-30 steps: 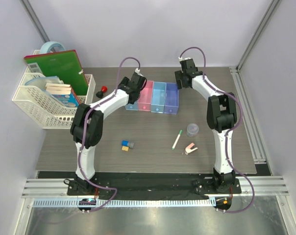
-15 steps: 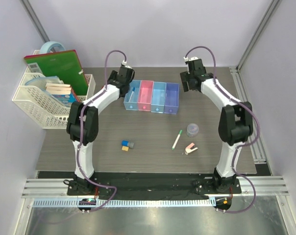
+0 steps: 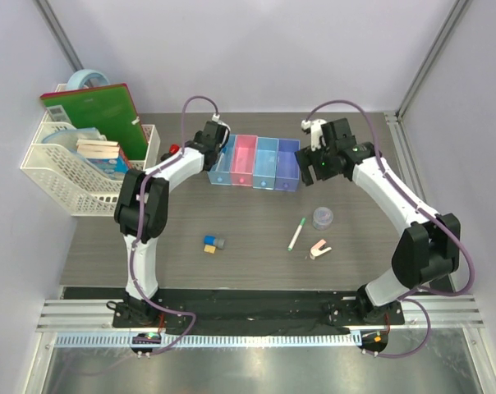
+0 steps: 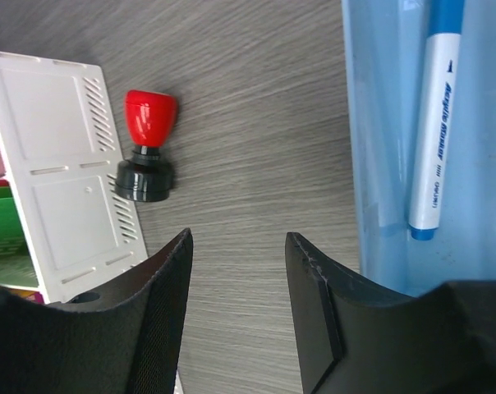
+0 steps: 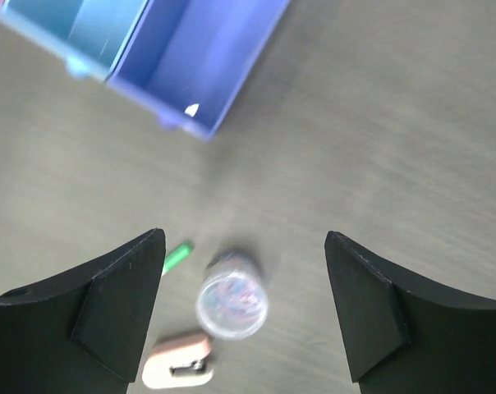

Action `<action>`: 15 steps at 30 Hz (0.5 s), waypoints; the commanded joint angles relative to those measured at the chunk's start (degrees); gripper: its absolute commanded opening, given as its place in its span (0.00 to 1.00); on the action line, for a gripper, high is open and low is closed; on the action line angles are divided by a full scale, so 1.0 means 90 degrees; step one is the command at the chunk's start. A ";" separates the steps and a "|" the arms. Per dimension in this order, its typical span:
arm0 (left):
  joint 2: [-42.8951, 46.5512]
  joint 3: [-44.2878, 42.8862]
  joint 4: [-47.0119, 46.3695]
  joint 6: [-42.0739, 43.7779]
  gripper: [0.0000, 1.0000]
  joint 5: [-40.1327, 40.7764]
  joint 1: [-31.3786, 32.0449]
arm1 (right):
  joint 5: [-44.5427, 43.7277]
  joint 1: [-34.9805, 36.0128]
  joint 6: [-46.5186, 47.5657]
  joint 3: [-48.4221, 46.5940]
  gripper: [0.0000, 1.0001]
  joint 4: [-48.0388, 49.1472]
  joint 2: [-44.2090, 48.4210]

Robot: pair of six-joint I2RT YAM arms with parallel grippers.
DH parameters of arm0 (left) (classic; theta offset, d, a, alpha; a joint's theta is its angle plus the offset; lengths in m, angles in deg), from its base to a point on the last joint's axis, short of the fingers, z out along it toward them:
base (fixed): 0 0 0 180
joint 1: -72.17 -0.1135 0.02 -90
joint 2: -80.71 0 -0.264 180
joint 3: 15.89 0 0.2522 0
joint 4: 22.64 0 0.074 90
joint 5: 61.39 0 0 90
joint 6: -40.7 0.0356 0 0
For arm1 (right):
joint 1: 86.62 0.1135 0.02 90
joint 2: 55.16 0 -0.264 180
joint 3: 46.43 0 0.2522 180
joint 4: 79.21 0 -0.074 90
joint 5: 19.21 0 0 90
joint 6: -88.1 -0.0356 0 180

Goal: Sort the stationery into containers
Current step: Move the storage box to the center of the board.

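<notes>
I should next move my right gripper to the green-capped pen beside the clear round tub and close it on the middle of its white body [image 3: 296, 235].
The four joined bins stand in a row: light blue [image 3: 220, 170], pink [image 3: 244, 162], light blue [image 3: 267, 164], purple-blue [image 3: 288, 167]. The blue-tipped pen [image 4: 435, 123] lies in the left light blue bin [image 4: 379, 148]. My left gripper [image 3: 197, 156] [image 4: 238, 238] is open and empty, low over the table between that bin and the red-and-black knob [image 3: 175, 149] [image 4: 147, 144]. My right gripper [image 3: 318, 170] [image 5: 245, 236] is open wide and empty, behind the clear round tub [image 3: 323, 217] [image 5: 231, 298]. Near the tub lie the green-capped pen [image 3: 297, 233] and the pink-white clip [image 3: 319, 248] [image 5: 179, 365]. The yellow, blue and grey blocks [image 3: 213, 244] sit together at front left.
A white mesh basket [image 3: 63, 185] [image 4: 59, 172] with a green book, notebooks and a tape roll stands at the left, close to the knob. The purple-blue bin [image 5: 207, 49] is up and left of my right fingers. Rails run along the right table edge.
My left gripper moved off the bins to their left side, leaving the blue-tipped pen in the left bin. My right arm swung a little from the back toward the front, its fingers still behind the tub.
</notes>
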 commanded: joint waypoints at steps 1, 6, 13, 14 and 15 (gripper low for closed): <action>0.0246 0.0087 -0.0080 -0.0299 0.50 -0.0297 0.0005 | 0.0563 0.0292 0.0182 0.0248 0.84 -0.0637 0.0318; 0.0344 0.0185 -0.0011 -0.0388 0.50 -0.0493 0.0044 | 0.0651 0.0360 0.0172 0.0424 0.84 -0.0941 0.0211; 0.0530 0.0448 -0.0011 -0.0417 0.49 -0.0610 0.0181 | 0.0885 0.0555 -0.0014 0.0697 0.84 -0.1136 0.0006; 0.0559 0.0478 -0.0011 -0.0427 0.49 -0.0620 0.0210 | 0.0914 0.0594 -0.0043 0.0775 0.84 -0.1127 -0.0004; 0.0578 0.0497 -0.0011 -0.0427 0.49 -0.0649 0.0230 | 0.0944 0.0624 -0.0043 0.0824 0.84 -0.1117 -0.0024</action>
